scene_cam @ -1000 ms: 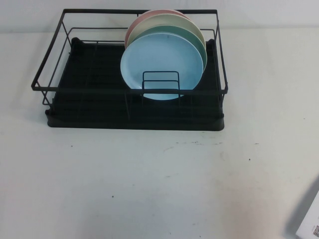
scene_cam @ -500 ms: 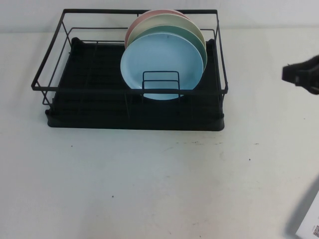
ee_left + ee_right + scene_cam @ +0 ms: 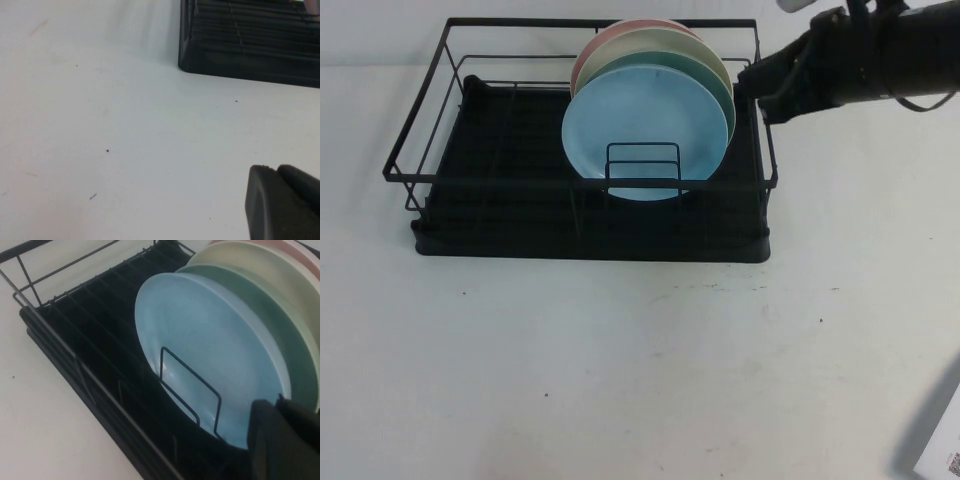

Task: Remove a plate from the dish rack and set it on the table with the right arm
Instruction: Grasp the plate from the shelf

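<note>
My right gripper grips the light blue plate's rim (image 3: 725, 127) (image 3: 288, 382) next at mid-height, on the side facing my right arm.
The light blue plate (image 3: 645, 125) (image 3: 210, 350) stands on edge at the front of a stack in the black dish rack (image 3: 500, 150) (image 3: 90, 335), leaning behind a small wire divider loop (image 3: 642, 165). My right gripper (image 3: 752, 80) (image 3: 277, 407) is shut and empty. It hovers just above the rack's right rim, to the right of the plates and apart from them. The right arm (image 3: 880, 55) reaches in from the upper right. My left gripper (image 3: 275, 172) is shut, low over the white table (image 3: 125, 140) near the rack's front corner, and is out of the high view.
Behind the blue plate stand a mint-green plate (image 3: 724, 88), a cream plate (image 3: 660, 42) and a pink plate (image 3: 592, 52). The rack's left half holds nothing. A white labelled object (image 3: 945, 445) sits at the table's front right edge. The white table (image 3: 640, 360) spreads in front of the rack.
The right arm entered from the right edge and swung up and leftward to the rack's right rim. The plates and rack have not moved.
</note>
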You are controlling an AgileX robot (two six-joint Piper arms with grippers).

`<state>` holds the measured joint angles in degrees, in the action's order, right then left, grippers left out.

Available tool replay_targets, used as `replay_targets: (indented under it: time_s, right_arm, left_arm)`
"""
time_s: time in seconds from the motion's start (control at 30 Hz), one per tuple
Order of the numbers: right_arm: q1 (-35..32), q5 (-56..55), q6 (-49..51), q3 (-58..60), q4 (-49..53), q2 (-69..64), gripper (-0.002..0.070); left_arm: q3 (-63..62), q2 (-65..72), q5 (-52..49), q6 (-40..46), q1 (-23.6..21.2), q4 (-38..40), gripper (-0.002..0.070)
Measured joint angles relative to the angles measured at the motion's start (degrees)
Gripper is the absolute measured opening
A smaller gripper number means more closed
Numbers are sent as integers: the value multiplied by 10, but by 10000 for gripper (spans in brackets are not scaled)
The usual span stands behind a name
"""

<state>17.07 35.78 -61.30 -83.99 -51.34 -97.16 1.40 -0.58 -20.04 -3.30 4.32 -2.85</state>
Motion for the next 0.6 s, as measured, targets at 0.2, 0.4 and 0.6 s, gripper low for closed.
replay_targets:
  time_s: [0.2, 0.4, 0.6]
  right_arm:
    - [31, 0, -34, -66, 25, -61, 91]
    - [53, 0, -41, -109, 96, -111, 219]
    - [53, -47, -42, -117, 119, -131, 248]
  left_arm:
    - [0, 0, 0, 0, 0, 0, -4]
    - [0, 0, 0, 0, 0, 0, -4]
    - [0, 0, 0, 0, 0, 0, -4]
